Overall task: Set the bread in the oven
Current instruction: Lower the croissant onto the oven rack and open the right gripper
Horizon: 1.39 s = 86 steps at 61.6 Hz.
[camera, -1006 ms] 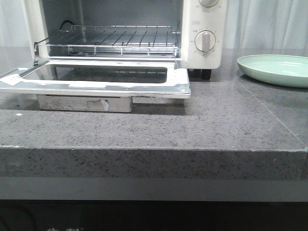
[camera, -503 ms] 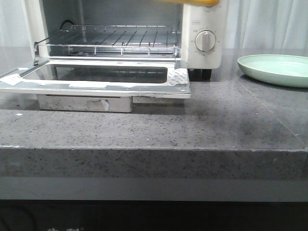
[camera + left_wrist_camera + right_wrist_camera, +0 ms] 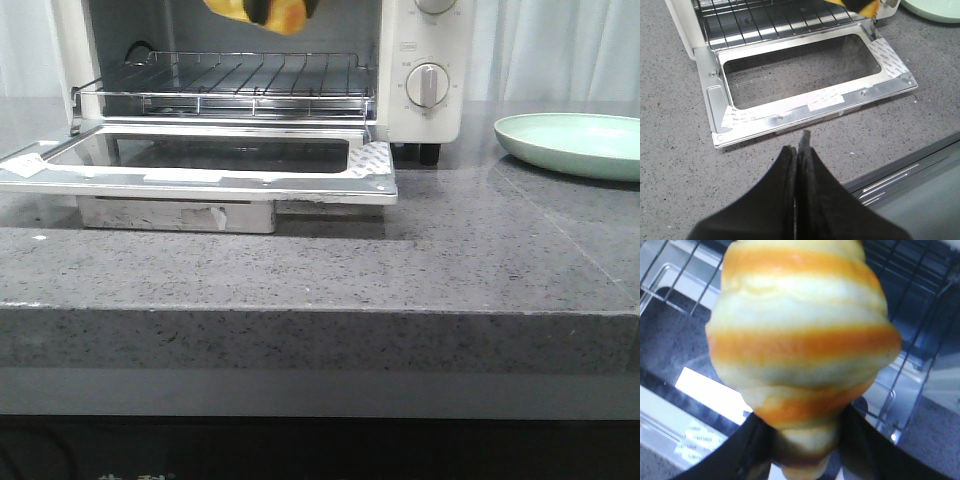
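Next, my right gripper releases the bread on the wire rack (image 3: 287, 59), toward the end of the rack that is near the dials of the oven.
The bread (image 3: 800, 335), glossy yellow with orange stripes, is held at its narrow end by my right gripper (image 3: 805, 442), which is shut on it. In the front view the bread (image 3: 280, 14) hangs at the frame's top edge, in front of the oven's open mouth and above the wire rack (image 3: 240, 85). The white oven (image 3: 425, 60) has its glass door (image 3: 210, 160) folded down flat. My left gripper (image 3: 799, 146) is shut and empty, hovering over the counter just in front of the door (image 3: 805, 107).
A pale green plate (image 3: 575, 145) sits on the grey speckled counter (image 3: 400, 260) to the right of the oven. Round dials (image 3: 427, 85) are on the oven's right panel. The counter's front edge runs across below the door.
The bread, in my right gripper, has come down and to the left from the top edge, from near the dial panel to over the rack. The left gripper view has no earlier frame.
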{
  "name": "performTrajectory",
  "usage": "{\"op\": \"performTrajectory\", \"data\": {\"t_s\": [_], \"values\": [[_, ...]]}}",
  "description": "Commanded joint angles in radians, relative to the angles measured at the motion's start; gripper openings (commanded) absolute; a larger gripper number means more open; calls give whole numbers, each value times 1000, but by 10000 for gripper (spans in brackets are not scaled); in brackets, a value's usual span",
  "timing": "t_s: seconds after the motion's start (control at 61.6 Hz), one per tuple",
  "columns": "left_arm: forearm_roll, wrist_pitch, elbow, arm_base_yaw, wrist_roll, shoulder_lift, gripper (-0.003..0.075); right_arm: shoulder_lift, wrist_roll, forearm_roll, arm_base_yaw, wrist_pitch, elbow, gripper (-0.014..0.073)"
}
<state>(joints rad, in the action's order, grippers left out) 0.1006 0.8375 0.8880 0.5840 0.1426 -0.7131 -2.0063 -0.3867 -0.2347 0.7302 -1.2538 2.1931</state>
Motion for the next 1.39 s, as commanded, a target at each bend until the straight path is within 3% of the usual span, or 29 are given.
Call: {"op": "performTrajectory", "data": {"t_s": [0.0,0.324,0.811,0.892,1.022,1.087,1.379], "values": [[5,-72,28,3,8,2,-18,-5,-3,-42,-23,-50,97,223],[5,-72,28,3,8,2,-18,-93,-3,-44,-93,-35,139,223],[5,-72,28,3,8,2,-18,-96,11,-44,-97,-33,139,233],[5,-72,28,3,8,2,-18,-96,28,-44,-94,-35,139,304],[5,-72,28,3,8,2,-18,-96,29,-43,-90,-42,139,544],[5,-72,28,3,8,2,-18,-95,29,-35,-90,-55,139,618],[9,-72,28,3,8,2,-18,-14,29,2,-30,-82,120,633]]}}
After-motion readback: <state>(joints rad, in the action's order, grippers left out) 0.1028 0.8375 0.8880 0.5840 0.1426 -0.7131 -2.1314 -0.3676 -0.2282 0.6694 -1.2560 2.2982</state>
